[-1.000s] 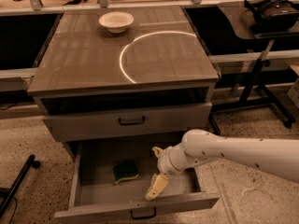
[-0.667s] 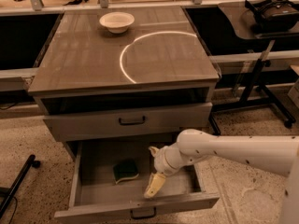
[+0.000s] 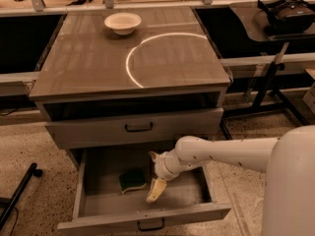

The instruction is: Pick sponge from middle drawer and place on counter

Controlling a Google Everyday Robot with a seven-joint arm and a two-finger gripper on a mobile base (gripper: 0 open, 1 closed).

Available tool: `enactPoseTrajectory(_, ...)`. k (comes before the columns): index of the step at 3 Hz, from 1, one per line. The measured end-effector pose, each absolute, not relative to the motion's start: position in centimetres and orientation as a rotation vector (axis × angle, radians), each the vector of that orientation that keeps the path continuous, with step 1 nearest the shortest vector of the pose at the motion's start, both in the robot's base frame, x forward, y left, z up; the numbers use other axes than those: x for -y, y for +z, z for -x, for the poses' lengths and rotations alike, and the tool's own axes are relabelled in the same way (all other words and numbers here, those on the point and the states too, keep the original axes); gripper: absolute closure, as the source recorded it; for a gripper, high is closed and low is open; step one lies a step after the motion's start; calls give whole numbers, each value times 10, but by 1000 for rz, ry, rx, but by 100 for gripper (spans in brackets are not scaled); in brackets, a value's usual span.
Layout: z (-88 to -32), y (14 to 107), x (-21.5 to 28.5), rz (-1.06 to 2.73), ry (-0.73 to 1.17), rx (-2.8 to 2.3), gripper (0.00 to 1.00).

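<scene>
Next, my gripper closes inside the middle drawer on the end (image 3: pixel 141 180) of the dark green sponge that faces my white arm.
The middle drawer (image 3: pixel 93 200) is pulled out below the shut drawer. A dark green sponge (image 3: pixel 132 180) with a pale edge lies on the drawer's floor, left of centre. My white arm reaches in from the right. My gripper (image 3: pixel 154 173) hangs inside the drawer just right of the sponge, open. One pale fingertip (image 3: pixel 156 191) points down to the drawer floor and the other sits higher, toward the back. Nothing is between them. The counter (image 3: pixel 98 63) above has a white arc across it.
A white bowl (image 3: pixel 122 22) stands at the counter's back left. The upper drawer (image 3: pixel 135 127) is shut. Dark side tables flank the cabinet; the right one (image 3: pixel 275 26) carries a headset and has metal legs. A dark pole lies on the floor at the left.
My arm has moved a little to the left inside the drawer, bringing the gripper closer to the sponge. The sponge has not moved.
</scene>
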State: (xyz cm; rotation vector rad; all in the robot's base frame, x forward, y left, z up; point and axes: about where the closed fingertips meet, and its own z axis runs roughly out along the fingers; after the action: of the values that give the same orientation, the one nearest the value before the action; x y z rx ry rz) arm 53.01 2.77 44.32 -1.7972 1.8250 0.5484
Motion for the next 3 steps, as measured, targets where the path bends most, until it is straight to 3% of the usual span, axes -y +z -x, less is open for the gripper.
enactPoseTrajectory(3, -537, 414, -67, 1806, 599, -1781, 0)
